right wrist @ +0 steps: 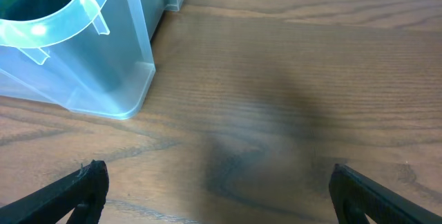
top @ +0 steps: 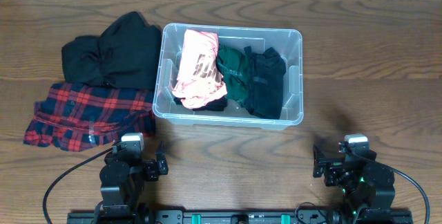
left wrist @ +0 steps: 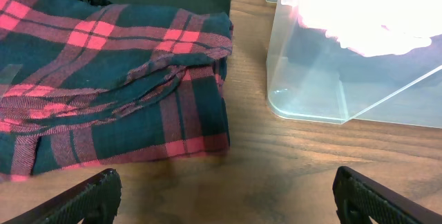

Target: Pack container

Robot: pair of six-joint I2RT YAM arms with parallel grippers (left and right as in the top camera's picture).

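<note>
Next, the robot's left gripper will grab the plaid shirt by its outer end (top: 43, 120), the one farthest away from the clear plastic container.
The clear plastic container (top: 293, 117) stands mid-table and holds a pink garment (top: 199, 66), a dark green garment (top: 231, 68) and a black garment (top: 266, 82). A red-and-navy plaid shirt (top: 90, 117) lies folded to its left, with a black garment (top: 114, 51) behind it. My left gripper (top: 160, 166) is open and empty at the front left, near the plaid shirt (left wrist: 110, 79) and the container's corner (left wrist: 304, 92). My right gripper (top: 316, 162) is open and empty at the front right, with the container's corner (right wrist: 103, 79) to its left.
The wooden table (top: 359, 58) is bare wood to the right of the container and along the front between the two arms. Both arm bases sit at the front edge.
</note>
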